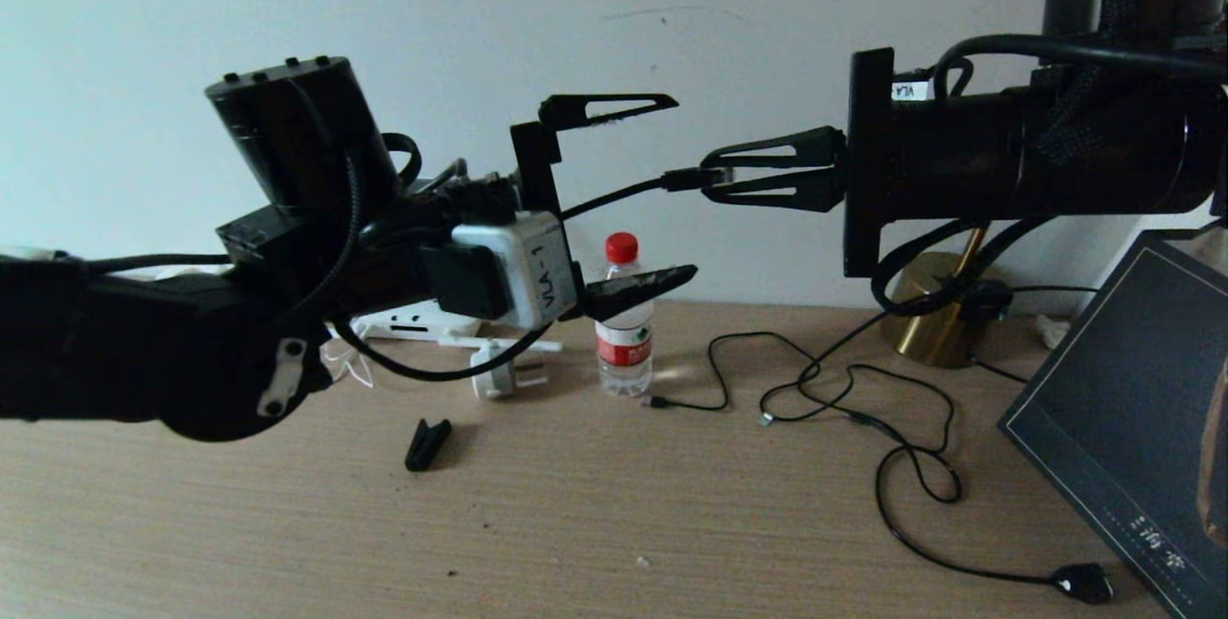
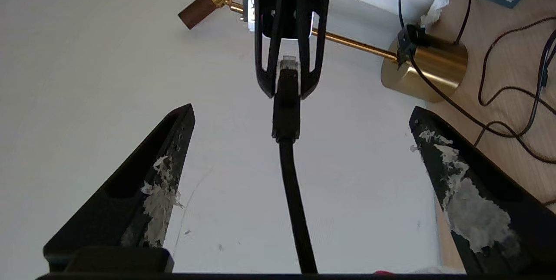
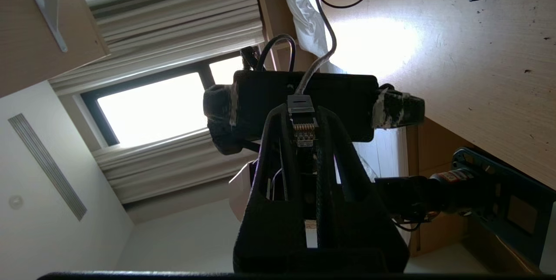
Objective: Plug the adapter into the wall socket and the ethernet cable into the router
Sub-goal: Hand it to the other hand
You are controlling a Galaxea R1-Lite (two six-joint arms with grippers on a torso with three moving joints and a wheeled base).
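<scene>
Next, my left gripper takes the cable [image 1: 684,179] just behind its clear clip connector, because my right gripper is pinching that connector, which is the ethernet cable's end for the router.
My right gripper [image 1: 708,178] reaches in from the right, held high above the desk, and is shut on the clear clip connector [image 3: 302,129] of the black ethernet cable [image 2: 292,184]. The cable runs back from it between the two fingers of my left gripper [image 1: 686,187], which is open and touches nothing. The two grippers face each other, tips nearly meeting. Part of the flat white router [image 1: 408,321] with a thin white antenna shows on the desk behind my left arm. The wall socket is out of view.
On the wooden desk [image 1: 614,523] stand a water bottle with a red cap [image 1: 624,331] and a brass lamp base [image 1: 935,317]. A white plug with metal prongs [image 1: 497,375], a black clip [image 1: 427,444] and thin black cords [image 1: 863,389] lie about. A dark board [image 1: 1132,417] leans at the right.
</scene>
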